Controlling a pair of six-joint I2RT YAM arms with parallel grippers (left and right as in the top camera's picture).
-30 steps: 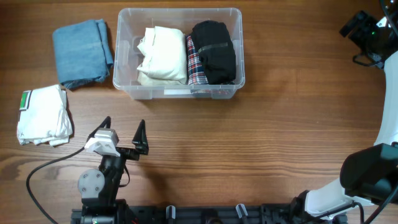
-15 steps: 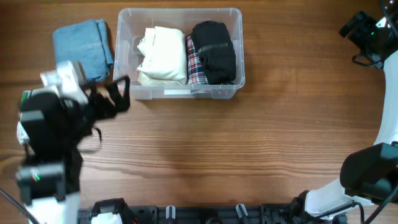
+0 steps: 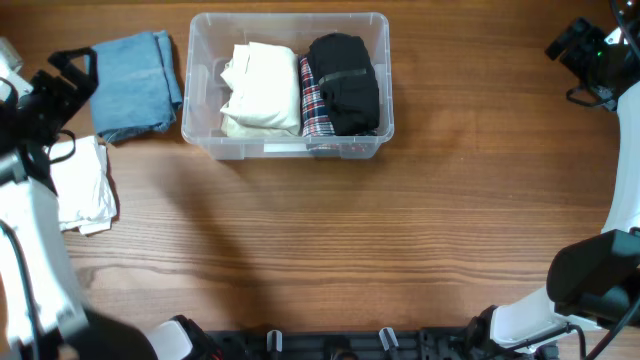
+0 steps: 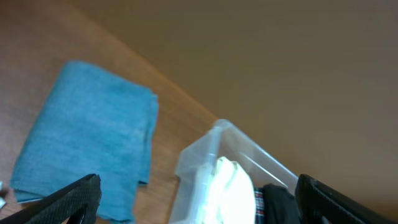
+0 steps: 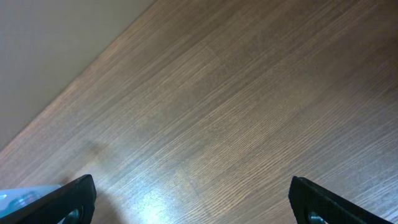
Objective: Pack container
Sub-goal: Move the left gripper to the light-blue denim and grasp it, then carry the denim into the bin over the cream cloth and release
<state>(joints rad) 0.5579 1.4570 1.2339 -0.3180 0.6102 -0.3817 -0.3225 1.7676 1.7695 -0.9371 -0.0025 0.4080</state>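
The folded blue cloth's outer edge (image 3: 100,104) (image 4: 32,149) faces away from the clear plastic container. I move my left gripper there next and close it on that edge.
The clear plastic container (image 3: 204,90) stands at the back middle of the table. In it lie a cream garment (image 3: 262,88), a plaid item (image 3: 315,100) and a black garment (image 3: 343,82) side by side. My left gripper (image 3: 66,84) is open and empty, raised at the far left beside a folded blue cloth (image 3: 132,84) and above a white garment (image 3: 85,190). In the left wrist view the blue cloth (image 4: 87,149) and the container (image 4: 205,155) lie ahead between my open fingers (image 4: 68,200). My right gripper (image 3: 582,48) is open and empty at the far right.
The right wrist view shows bare wooden table (image 5: 236,112) between the open fingers (image 5: 339,202). The right arm's base (image 3: 590,285) stands at the front right corner. A black rail (image 3: 330,345) runs along the front edge.
My left arm has swung from the front left up and back to the far left, level with the blue cloth. The right arm and the garments have not moved.
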